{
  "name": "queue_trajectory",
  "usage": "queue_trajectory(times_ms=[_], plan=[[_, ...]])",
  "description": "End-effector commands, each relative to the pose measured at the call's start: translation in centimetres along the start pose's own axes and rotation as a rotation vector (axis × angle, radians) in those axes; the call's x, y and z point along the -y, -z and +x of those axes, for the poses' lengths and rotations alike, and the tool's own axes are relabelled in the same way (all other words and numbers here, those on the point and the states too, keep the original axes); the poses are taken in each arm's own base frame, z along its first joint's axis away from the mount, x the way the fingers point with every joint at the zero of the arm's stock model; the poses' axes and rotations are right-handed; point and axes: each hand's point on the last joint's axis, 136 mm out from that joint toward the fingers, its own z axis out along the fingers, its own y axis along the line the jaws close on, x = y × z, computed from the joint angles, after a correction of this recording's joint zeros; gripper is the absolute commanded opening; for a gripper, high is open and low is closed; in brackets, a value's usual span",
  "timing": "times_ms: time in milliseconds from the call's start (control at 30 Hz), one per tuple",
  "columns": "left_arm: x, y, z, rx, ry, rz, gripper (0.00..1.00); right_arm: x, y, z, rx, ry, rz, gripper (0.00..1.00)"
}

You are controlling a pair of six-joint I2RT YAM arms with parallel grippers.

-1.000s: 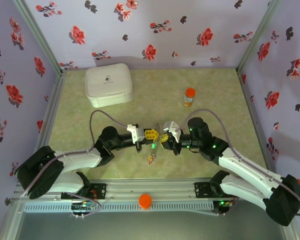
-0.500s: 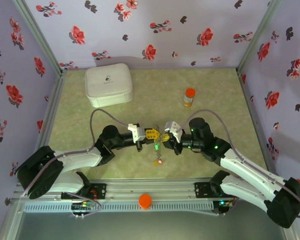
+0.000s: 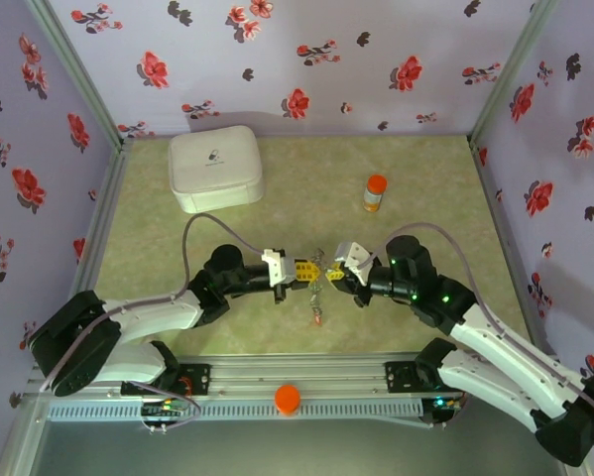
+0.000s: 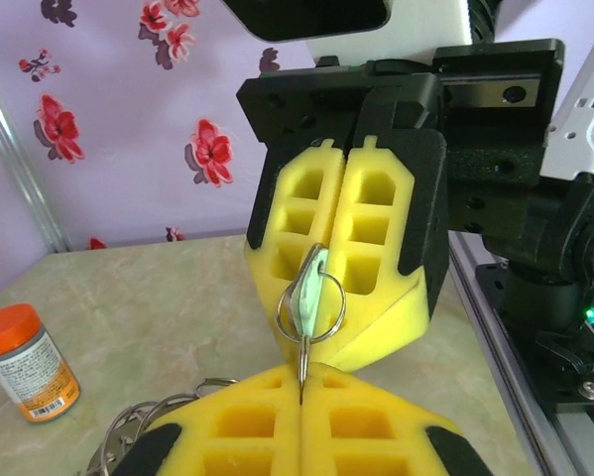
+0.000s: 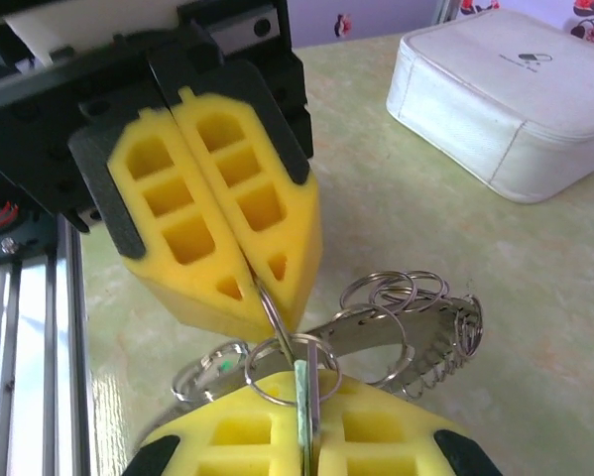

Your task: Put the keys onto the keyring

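Observation:
The pale teal key, held above the table's front middle, will be let go by my right gripper on the table (image 3: 340,283) beneath its yellow fingertips, nearer than the orange-capped bottle.
My left gripper (image 3: 309,270) and right gripper (image 3: 332,275) meet tip to tip above the table's front middle. The left gripper (image 4: 301,385) is shut on one small split ring of the keyring (image 5: 415,322), a grey band with a coiled edge and several such rings threaded on it. The right gripper (image 5: 303,402) is shut on a pale teal key (image 5: 298,395), whose small ring crosses the piece the left fingers (image 5: 227,213) clamp. The same teal key (image 4: 313,297) shows between the right fingers (image 4: 376,233). A red key (image 3: 318,318) dangles below the ring.
An orange-capped bottle (image 3: 375,192) stands behind and to the right of the grippers. A white zipped case (image 3: 215,168) lies at the back left. An orange cap (image 3: 288,398) rests on the front rail. Flowered walls close in three sides.
Both grippers have shifted a little to the right, still tip to tip. The hanging red key has swung right with them.

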Motion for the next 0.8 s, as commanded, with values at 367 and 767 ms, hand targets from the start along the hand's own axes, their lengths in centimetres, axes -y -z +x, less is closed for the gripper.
queue_trajectory(times_ms=[367, 767], plan=[[-8.0, 7.7, -5.1, 0.184, -0.125, -0.653, 0.95, 0.0, -1.6, -5.5, -0.047, 0.163, 0.000, 0.00], [-11.8, 23.8, -8.8, 0.262, -0.098, -1.367, 0.99, 0.1, -15.4, -12.3, 0.173, -0.070, -0.050, 0.00]])
